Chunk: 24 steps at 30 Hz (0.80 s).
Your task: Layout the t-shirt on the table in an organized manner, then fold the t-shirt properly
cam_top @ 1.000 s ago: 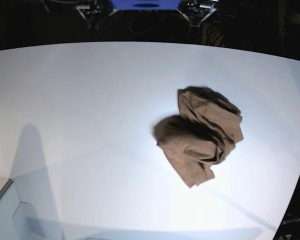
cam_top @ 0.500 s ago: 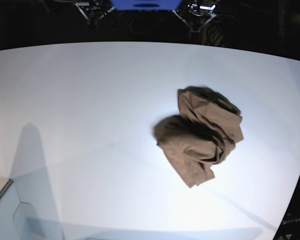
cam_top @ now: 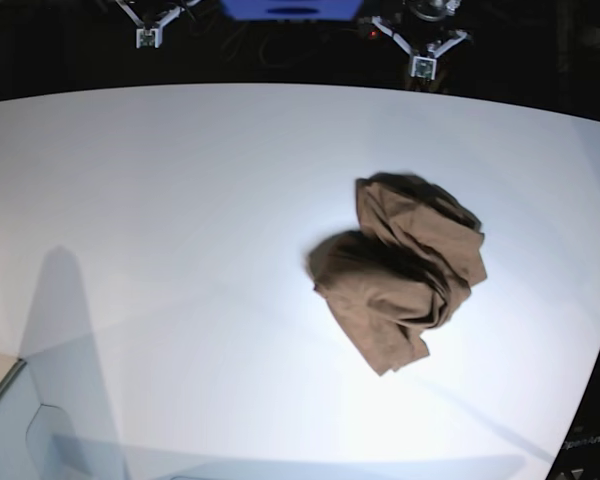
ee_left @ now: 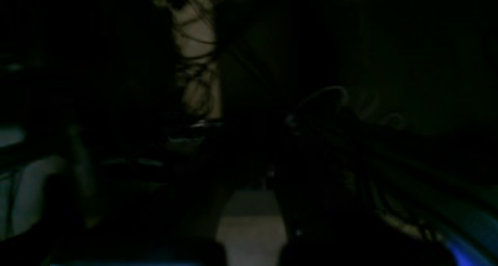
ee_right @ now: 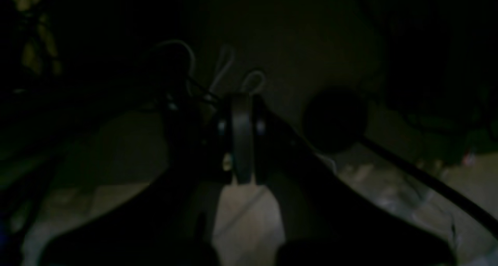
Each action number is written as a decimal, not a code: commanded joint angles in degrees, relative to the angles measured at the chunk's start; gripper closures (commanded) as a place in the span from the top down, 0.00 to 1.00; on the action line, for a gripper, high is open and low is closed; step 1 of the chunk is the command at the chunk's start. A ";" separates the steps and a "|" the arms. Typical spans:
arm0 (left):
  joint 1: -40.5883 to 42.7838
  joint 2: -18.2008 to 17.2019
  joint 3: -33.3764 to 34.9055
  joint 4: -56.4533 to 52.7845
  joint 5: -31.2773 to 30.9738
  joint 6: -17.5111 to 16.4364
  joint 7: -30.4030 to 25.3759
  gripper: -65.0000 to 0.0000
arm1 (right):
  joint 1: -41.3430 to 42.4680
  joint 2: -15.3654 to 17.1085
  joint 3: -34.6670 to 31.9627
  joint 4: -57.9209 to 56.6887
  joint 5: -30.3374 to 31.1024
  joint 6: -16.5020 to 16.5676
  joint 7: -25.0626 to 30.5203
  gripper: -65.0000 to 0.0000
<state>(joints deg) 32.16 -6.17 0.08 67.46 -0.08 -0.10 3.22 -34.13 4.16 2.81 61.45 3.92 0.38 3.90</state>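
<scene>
Next, my left gripper closes on the brown t-shirt's near edge (cam_top: 381, 193), beside the dark fold closest to the grippers.
The brown t-shirt (cam_top: 402, 270) lies crumpled in a wrinkly heap on the white table (cam_top: 180, 200), right of centre. Both grippers hang beyond the table's far edge, well away from the cloth. My left gripper (cam_top: 423, 62) is at the top right and my right gripper (cam_top: 146, 36) at the top left. In the dark right wrist view the right gripper (ee_right: 242, 137) has its fingers pressed together with nothing between them. The left wrist view is too dark to show the fingers; the left gripper is shut and holds nothing that I can see.
The table's curved edge runs down the right side, close to the shirt. A pale translucent panel (cam_top: 25, 420) stands at the near left corner. A blue block (cam_top: 290, 8) sits between the arms beyond the far edge.
Both grippers have risen further into view at the top and spread slightly apart. The t-shirt has not moved.
</scene>
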 commanded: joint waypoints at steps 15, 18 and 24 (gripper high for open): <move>16.58 -6.79 -4.96 33.51 -18.60 0.05 13.17 0.00 | -19.01 0.63 6.03 34.51 0.25 -0.07 1.33 0.00; 18.96 -6.97 -6.54 36.67 -19.40 0.14 13.26 0.00 | -21.65 0.54 7.17 40.48 0.25 -0.07 1.33 0.00; 22.74 -6.53 -8.30 44.32 -19.75 0.23 13.00 0.00 | -24.20 0.45 8.75 51.30 0.25 -0.07 1.33 0.00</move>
<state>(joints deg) 54.26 -12.51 -8.03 110.91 -19.59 0.03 17.54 -57.36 4.56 11.25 112.03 3.90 0.21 3.86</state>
